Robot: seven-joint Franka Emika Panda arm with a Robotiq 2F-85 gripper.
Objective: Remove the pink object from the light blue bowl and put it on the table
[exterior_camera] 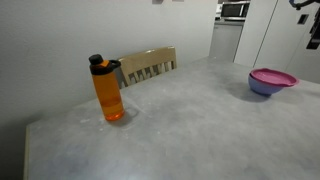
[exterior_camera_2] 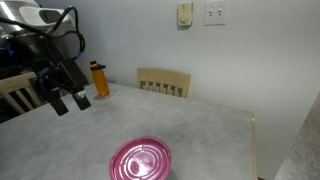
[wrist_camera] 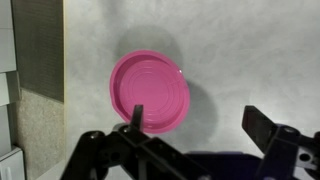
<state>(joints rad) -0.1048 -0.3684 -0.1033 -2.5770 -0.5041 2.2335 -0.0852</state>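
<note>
Next, I move my gripper to the pink dish's near-side rim (exterior_camera: 270, 83) (wrist_camera: 188, 101), which faces away from the table's far edge, and close it there.
The pink object (exterior_camera: 273, 76) is a shallow magenta dish resting on top of the light blue bowl (exterior_camera: 262, 89) at the far side of the grey table (exterior_camera: 180, 120). The dish also shows in an exterior view (exterior_camera_2: 140, 160) and in the wrist view (wrist_camera: 150, 92), where it hides the bowl. My gripper (exterior_camera_2: 68, 99) is open and empty, high above the table and apart from the dish. In the wrist view the gripper (wrist_camera: 200, 125) hangs above the dish, with one finger over the dish's edge and the other over bare table.
An orange bottle (exterior_camera: 108, 92) with a black cap stands on the table; it also shows in an exterior view (exterior_camera_2: 98, 80). A wooden chair (exterior_camera: 148, 65) stands at the table's far edge by the wall. A table edge (wrist_camera: 62, 60) runs along the left of the wrist view.
</note>
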